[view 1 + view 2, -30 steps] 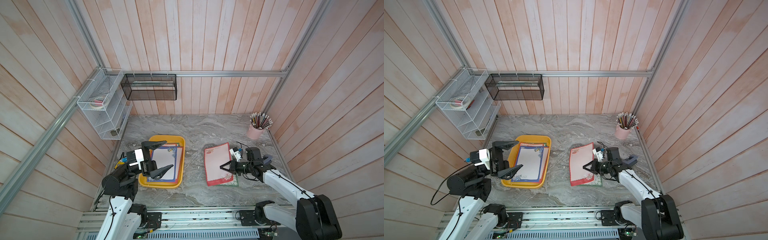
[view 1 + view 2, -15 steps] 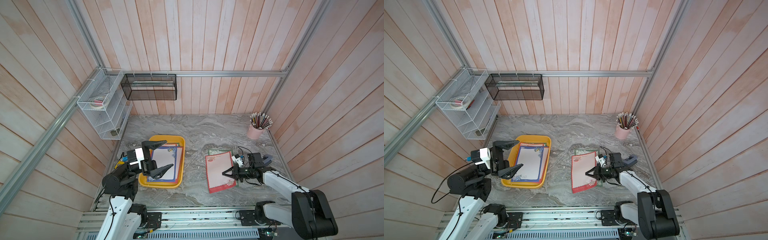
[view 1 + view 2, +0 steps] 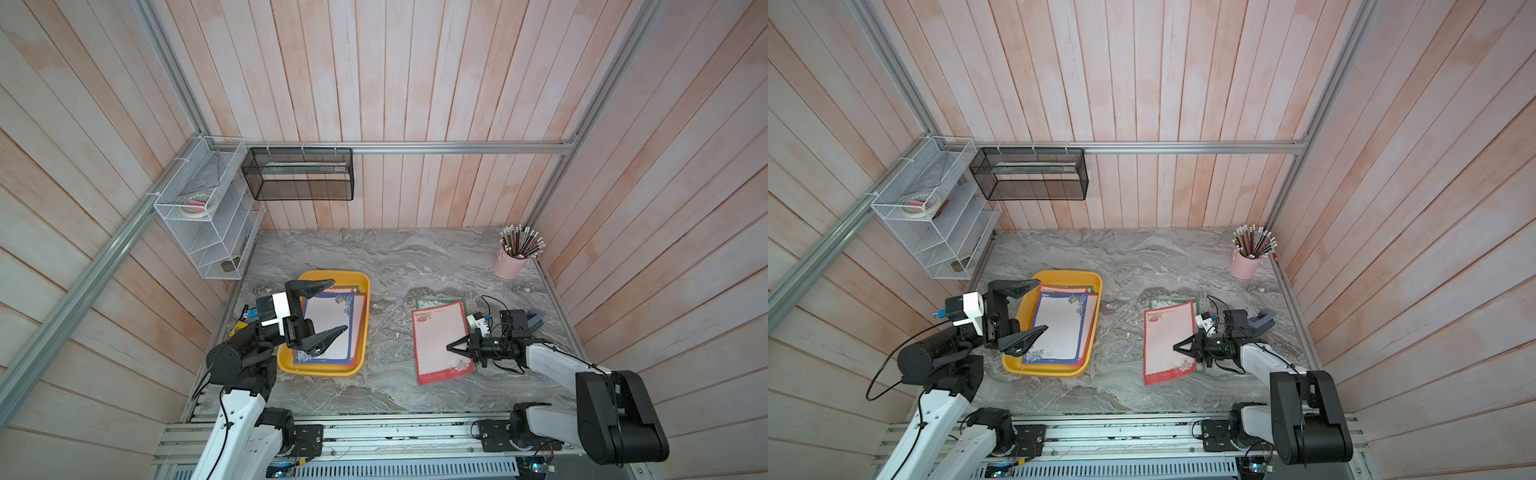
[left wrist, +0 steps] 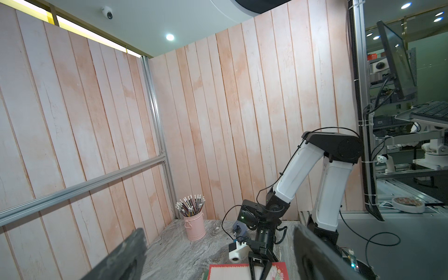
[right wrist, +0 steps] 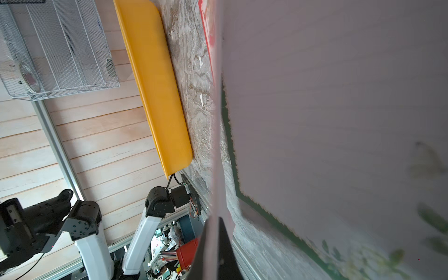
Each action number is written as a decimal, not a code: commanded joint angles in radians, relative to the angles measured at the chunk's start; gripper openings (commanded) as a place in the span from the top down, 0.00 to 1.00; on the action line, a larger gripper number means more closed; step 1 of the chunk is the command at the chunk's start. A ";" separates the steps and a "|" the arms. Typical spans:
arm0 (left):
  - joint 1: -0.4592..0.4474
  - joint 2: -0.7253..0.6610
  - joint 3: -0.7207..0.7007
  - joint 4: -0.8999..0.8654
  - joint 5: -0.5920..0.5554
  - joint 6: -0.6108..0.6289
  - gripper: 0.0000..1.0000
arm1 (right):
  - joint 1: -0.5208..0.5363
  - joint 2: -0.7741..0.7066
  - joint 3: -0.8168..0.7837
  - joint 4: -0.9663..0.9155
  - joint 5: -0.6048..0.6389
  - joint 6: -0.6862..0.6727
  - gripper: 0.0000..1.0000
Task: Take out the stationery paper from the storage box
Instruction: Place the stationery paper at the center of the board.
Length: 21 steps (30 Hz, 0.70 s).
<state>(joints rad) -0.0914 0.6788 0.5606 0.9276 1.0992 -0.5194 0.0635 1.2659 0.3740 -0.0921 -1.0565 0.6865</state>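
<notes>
Next, my right gripper lets go of the red-bordered sheet, flat on top of the green-bordered sheet (image 3: 447, 342). The red-bordered sheet now rests low over it.
The yellow storage box (image 3: 332, 275) (image 3: 1067, 274) sits at the table's left, and its side wall (image 5: 155, 84) shows in the right wrist view. In it lies stationery paper, a blue-bordered sheet (image 3: 332, 328) (image 3: 1059, 328) on top. My left gripper (image 3: 338, 305) (image 3: 1042, 305) (image 4: 219, 231) hovers open over the box's left side, holding nothing. My right gripper (image 3: 451, 346) (image 3: 1177, 346) (image 4: 258, 266) (image 5: 215, 223) is shut on the right edge of a red-bordered sheet (image 3: 436, 336) (image 3: 1163, 336) (image 4: 228, 272). That sheet rests low over a green-bordered sheet (image 3: 432, 302) (image 3: 1163, 303) (image 5: 315, 169) on the marble.
A pink cup of pencils (image 3: 511, 266) (image 3: 1246, 266) (image 4: 194, 229) stands at the back right corner. A white wire rack (image 3: 208, 224) hangs on the left wall and a black mesh basket (image 3: 299, 174) on the back wall. Wooden walls close in three sides.
My right gripper has carried the red-bordered sheet down and slightly toward the front edge, so it now lies nearly flat over the green-bordered one. The left arm has not moved.
</notes>
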 commanded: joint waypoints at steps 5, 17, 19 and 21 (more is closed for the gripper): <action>0.005 -0.008 0.020 -0.050 0.019 0.028 0.04 | -0.032 0.009 -0.023 0.027 -0.022 0.033 1.00; 0.005 -0.022 0.030 -0.118 0.008 0.067 0.04 | -0.037 0.019 0.008 -0.032 0.025 -0.004 0.97; 0.005 -0.024 0.031 -0.118 0.007 0.068 0.04 | -0.038 0.026 0.017 -0.040 0.028 -0.008 0.95; 0.005 -0.025 0.031 -0.119 0.006 0.070 0.04 | -0.039 0.032 0.029 -0.053 0.039 -0.016 0.94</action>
<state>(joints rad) -0.0914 0.6643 0.5629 0.8204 1.1023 -0.4633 0.0307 1.2858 0.3710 -0.1059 -1.0439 0.7006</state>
